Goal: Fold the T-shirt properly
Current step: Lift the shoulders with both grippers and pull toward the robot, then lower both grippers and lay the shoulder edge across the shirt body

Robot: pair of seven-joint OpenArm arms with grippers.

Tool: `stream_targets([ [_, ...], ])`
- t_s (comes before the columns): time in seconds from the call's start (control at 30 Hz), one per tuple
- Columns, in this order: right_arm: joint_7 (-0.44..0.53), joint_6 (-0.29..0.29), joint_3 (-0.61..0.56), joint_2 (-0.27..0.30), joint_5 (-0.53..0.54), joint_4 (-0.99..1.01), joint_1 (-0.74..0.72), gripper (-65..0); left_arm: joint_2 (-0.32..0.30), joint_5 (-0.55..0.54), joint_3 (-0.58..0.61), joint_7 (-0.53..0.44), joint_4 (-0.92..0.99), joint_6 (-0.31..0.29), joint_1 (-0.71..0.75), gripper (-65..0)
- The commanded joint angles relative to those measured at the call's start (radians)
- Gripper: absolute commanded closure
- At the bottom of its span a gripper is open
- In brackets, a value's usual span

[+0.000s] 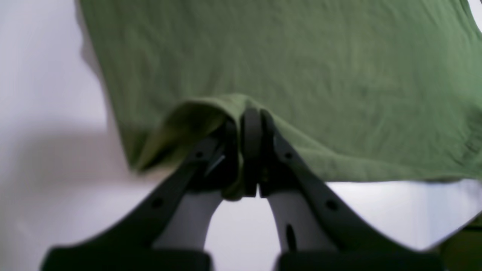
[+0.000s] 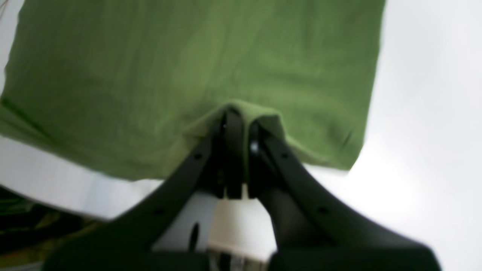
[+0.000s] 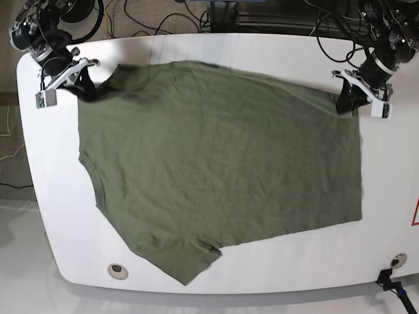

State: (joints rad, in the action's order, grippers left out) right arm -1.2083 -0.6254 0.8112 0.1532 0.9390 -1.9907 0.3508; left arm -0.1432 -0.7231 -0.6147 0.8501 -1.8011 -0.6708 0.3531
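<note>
The robot's right gripper will release the lifted sleeve edge, now slightly off the table, on the T-shirt by the near end of the curved neckline (image 3: 96, 161).
The olive-green T-shirt (image 3: 216, 163) lies spread flat on the white table (image 3: 59, 216), its neck toward the left and its hem toward the right. My left gripper (image 3: 345, 103) is shut on the shirt's far right corner; in the left wrist view the fabric (image 1: 301, 56) bunches up around the left gripper (image 1: 249, 114). My right gripper (image 3: 90, 91) is shut on the far left sleeve, where the cloth (image 2: 188, 56) folds over the right gripper (image 2: 241, 118). Both pinched edges are lifted slightly off the table.
Cables (image 3: 163, 16) and dark equipment sit beyond the table's far edge. Two round holes (image 3: 116, 269) (image 3: 398, 260) are near the table's front edge. A black clamp (image 3: 393, 288) is at the front right corner, and a red mark (image 3: 415, 212) at the right edge.
</note>
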Motion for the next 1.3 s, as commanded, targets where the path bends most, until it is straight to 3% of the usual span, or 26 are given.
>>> stream_targets([
  [0.0,0.026,0.003,0.004,0.018,-0.007,-0.014,-0.019,0.0,-0.012,-0.023,-0.004,-0.025,0.004,-0.005,-0.018,0.0],
  [0.3,0.023,0.003,-0.003,0.052,-0.015,0.09,-0.175,0.0,-0.02,-0.022,-0.003,-0.025,0.093,-0.005,-0.122,0.0],
  [0.4,0.023,0.003,-0.079,0.072,-0.065,0.136,-0.235,0.0,-0.02,-0.02,-0.001,-0.025,0.111,-0.005,-0.159,0.0],
  [0.6,0.025,0.0,-0.131,0.052,-0.171,0.187,-0.35,0.0,-0.02,0.0,0.002,-0.025,0.2,-0.005,-0.23,0.0],
  [0.77,0.026,0.002,-0.146,0.053,-0.171,0.282,-0.428,0.0,-0.016,0.099,0.002,-0.025,0.228,-0.005,-0.279,0.0],
  [1.03,0.028,0.002,-0.164,0.067,-0.173,0.407,-0.526,0.0,-0.039,0.104,0.002,-0.027,0.335,-0.007,-0.351,0.0],
  [1.27,0.118,0.005,-0.247,0.09,-0.2,0.477,-0.551,0.0,-0.063,0.106,0.002,-0.032,0.401,-0.005,-0.423,0.0],
])
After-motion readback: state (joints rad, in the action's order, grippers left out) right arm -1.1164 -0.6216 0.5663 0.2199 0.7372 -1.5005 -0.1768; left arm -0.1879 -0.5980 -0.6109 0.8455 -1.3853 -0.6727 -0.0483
